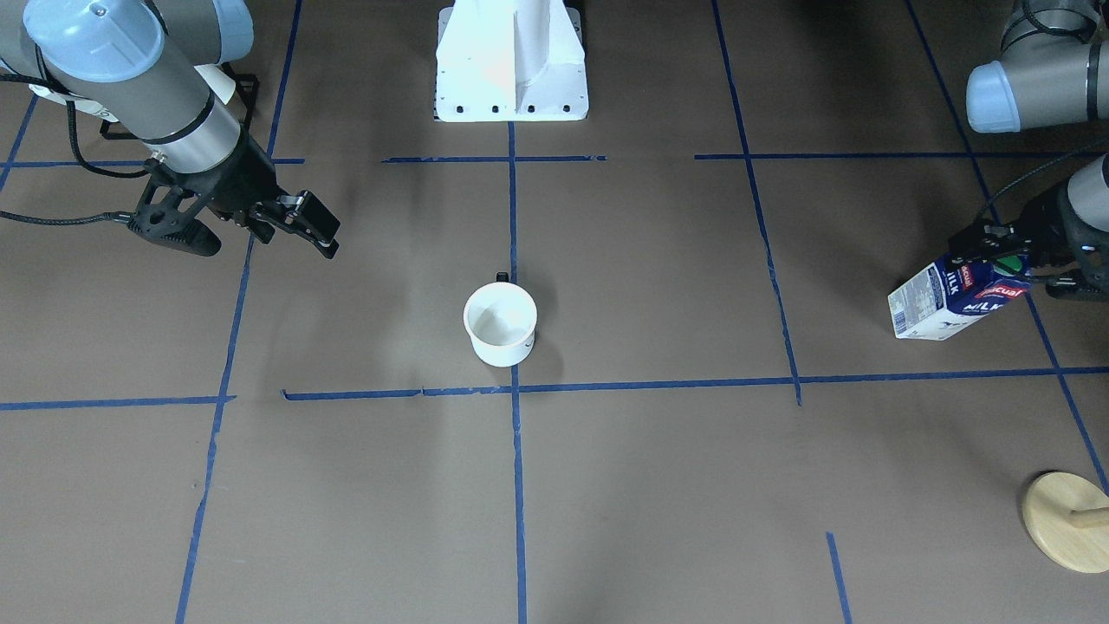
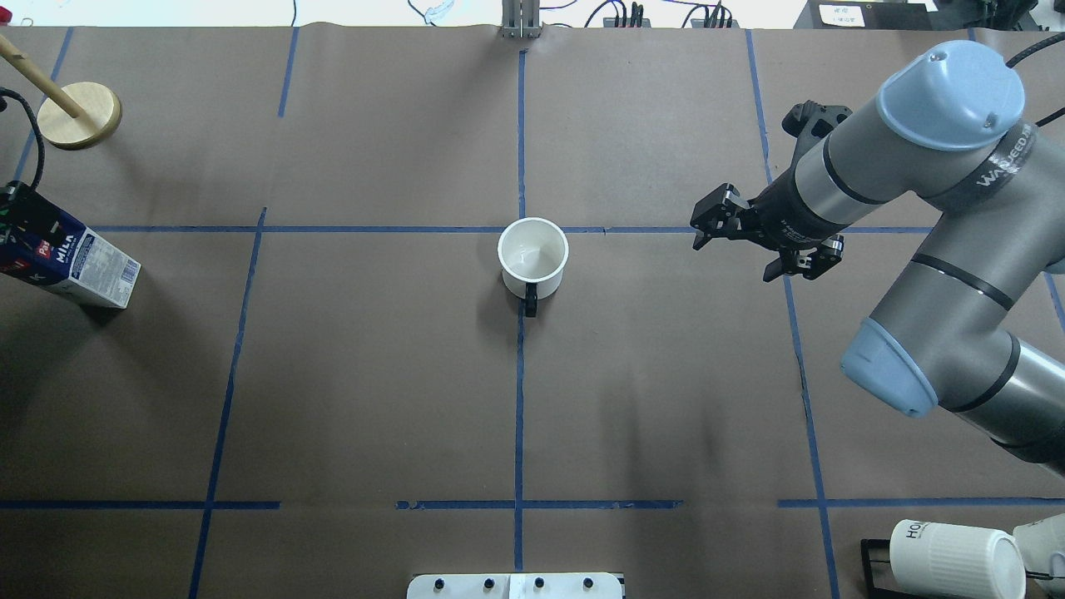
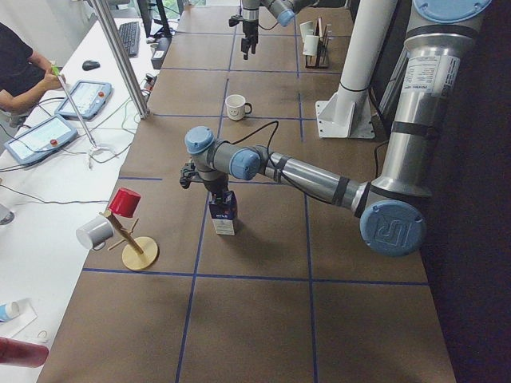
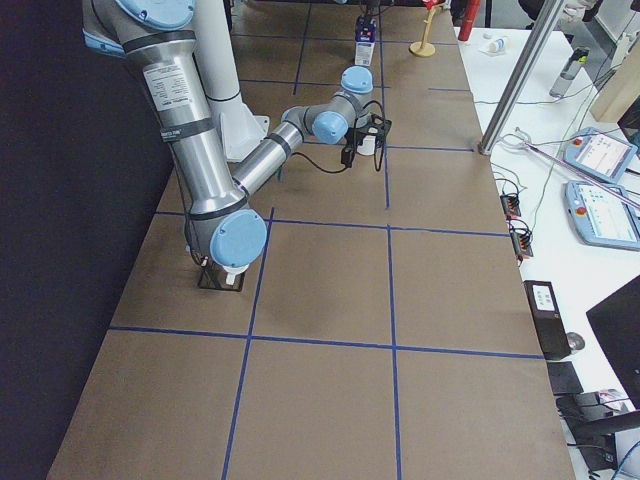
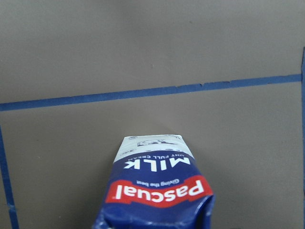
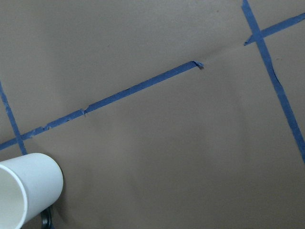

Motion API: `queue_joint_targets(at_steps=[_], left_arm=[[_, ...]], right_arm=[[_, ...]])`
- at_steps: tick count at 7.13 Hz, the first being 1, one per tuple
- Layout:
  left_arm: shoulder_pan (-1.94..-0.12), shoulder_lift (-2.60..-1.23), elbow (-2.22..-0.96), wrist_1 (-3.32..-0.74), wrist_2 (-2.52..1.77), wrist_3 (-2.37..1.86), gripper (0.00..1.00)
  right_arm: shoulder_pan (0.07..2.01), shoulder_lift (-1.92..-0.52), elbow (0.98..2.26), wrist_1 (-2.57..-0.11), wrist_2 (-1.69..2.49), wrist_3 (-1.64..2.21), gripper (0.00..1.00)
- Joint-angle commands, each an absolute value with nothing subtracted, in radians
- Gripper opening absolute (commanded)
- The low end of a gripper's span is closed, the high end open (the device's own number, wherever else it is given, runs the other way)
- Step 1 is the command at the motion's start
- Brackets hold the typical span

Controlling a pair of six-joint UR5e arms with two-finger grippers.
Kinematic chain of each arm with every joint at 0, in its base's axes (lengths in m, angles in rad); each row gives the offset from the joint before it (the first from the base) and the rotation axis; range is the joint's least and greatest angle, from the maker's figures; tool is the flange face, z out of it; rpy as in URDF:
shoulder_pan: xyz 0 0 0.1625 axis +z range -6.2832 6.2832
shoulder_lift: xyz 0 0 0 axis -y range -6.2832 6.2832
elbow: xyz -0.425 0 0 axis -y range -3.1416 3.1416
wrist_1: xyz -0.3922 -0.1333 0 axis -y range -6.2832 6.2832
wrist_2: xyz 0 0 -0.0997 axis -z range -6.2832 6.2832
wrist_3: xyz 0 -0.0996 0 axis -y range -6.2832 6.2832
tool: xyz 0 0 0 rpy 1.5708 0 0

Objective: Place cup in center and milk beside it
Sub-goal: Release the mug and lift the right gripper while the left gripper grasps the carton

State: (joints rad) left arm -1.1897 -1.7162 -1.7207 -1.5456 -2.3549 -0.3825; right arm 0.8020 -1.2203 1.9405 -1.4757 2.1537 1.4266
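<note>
I will release the milk carton from my left gripper on the brown paper (image 1: 556,355), against the white cup's milk-facing side. The carton now stands on the left side of the table, well away from the cup.
The white cup (image 1: 500,322) stands upright on the brown paper at the center tape crossing (image 2: 520,230), its dark handle toward the robot; it also shows in the overhead view (image 2: 533,254) and at the lower left of the right wrist view (image 6: 24,195). My right gripper (image 2: 705,223) is open and empty, well to the cup's side. The blue and white milk carton (image 1: 957,299) stands at the table's far left side (image 2: 71,262). My left gripper (image 1: 996,256) is closing on its top by the green cap. The left wrist view shows the carton (image 5: 159,195) close below.
A wooden mug tree (image 2: 79,115) stands beyond the milk, with a red cup and a grey mug on it (image 3: 120,211). A ribbed white mug (image 2: 953,557) lies in a black rack by my right arm's base. The white robot pedestal (image 1: 511,61) stands behind the cup.
</note>
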Motion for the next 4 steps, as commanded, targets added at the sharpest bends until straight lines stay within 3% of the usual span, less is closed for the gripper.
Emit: queue_joint_targets(at_steps=[1,4], left_arm=[[-1.187,-1.744,-1.745,-1.542,-2.356,-0.416,0.0],[-1.067,-2.03,-1.842,-1.317,-2.353,-0.616,0.0]], right_arm=[[0.801,-1.218,1.942,-1.476,2.154,1.427,1.0],[0.81,-1.288,2.014,-1.477,2.161,1.411,1.0]])
